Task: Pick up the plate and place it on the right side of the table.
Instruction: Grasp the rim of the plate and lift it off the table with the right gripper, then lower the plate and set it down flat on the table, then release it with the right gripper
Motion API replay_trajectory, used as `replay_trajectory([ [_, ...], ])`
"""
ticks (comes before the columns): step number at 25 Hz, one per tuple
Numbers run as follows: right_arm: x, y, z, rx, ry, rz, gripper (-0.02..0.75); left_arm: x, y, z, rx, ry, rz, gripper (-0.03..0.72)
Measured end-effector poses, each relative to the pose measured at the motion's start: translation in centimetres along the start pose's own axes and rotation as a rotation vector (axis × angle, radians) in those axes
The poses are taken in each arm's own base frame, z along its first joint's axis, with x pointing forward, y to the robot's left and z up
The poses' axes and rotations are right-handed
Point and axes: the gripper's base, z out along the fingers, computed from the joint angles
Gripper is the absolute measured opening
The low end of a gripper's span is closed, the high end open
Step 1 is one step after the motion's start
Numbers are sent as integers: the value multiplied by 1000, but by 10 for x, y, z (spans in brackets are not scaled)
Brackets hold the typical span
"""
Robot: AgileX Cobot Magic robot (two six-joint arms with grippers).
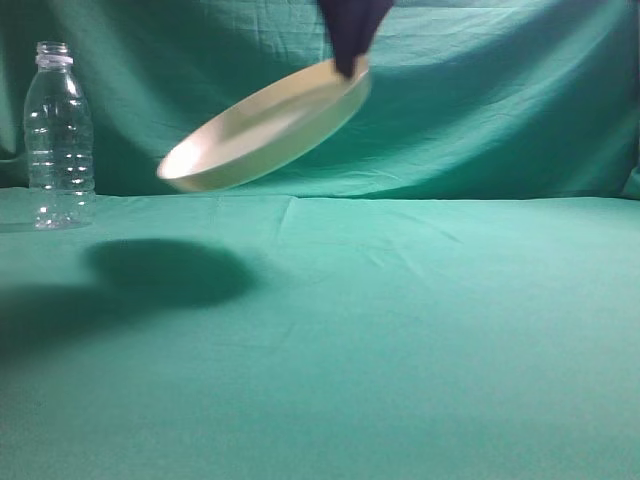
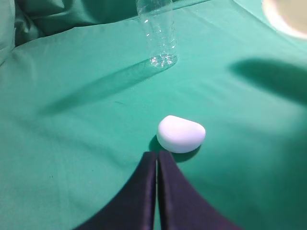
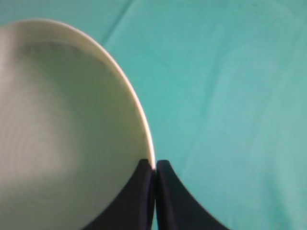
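I need to set the plate down, now tilted in the air above the table, with my right gripper on the teal table's end (image 1: 598, 245) across from the bottle, near the green backdrop.
The cream-yellow plate (image 1: 262, 128) hangs tilted in the air above the left-middle of the teal table (image 1: 400, 330), its low edge to the left. My right gripper (image 1: 350, 62) is shut on the plate's upper right rim. In the right wrist view the plate (image 3: 62, 129) fills the left half and the gripper (image 3: 155, 165) pinches its rim. My left gripper (image 2: 157, 155) is shut and empty, low over the cloth, just short of a white rounded object (image 2: 181, 133). A corner of the plate (image 2: 288, 17) shows at the top right of the left wrist view.
A clear plastic bottle (image 1: 58, 135) stands upright at the far left of the table; it also shows in the left wrist view (image 2: 156, 31). The plate's shadow (image 1: 170, 270) lies on the cloth below it. A draped green backdrop (image 1: 500, 100) rises behind the table.
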Motion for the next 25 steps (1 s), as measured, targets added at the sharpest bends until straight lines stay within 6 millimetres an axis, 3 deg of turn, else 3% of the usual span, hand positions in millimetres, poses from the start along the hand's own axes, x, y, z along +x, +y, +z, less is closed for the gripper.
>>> replay_trajectory([
  [6,26,-85,-21,79,49,157,0,0,0,0,0,0,0,0],
  [12,95,-135,-8,125,145,278,0,0,0,0,0,0,0,0],
  [15,130,-150,11,136,194,349,0,0,0,0,0,0,0,0],
  [19,167,-155,39,130,235,394,0,0,0,0,0,0,0,0],
  [25,190,-162,71,120,232,441,0,0,0,0,0,0,0,0],
])
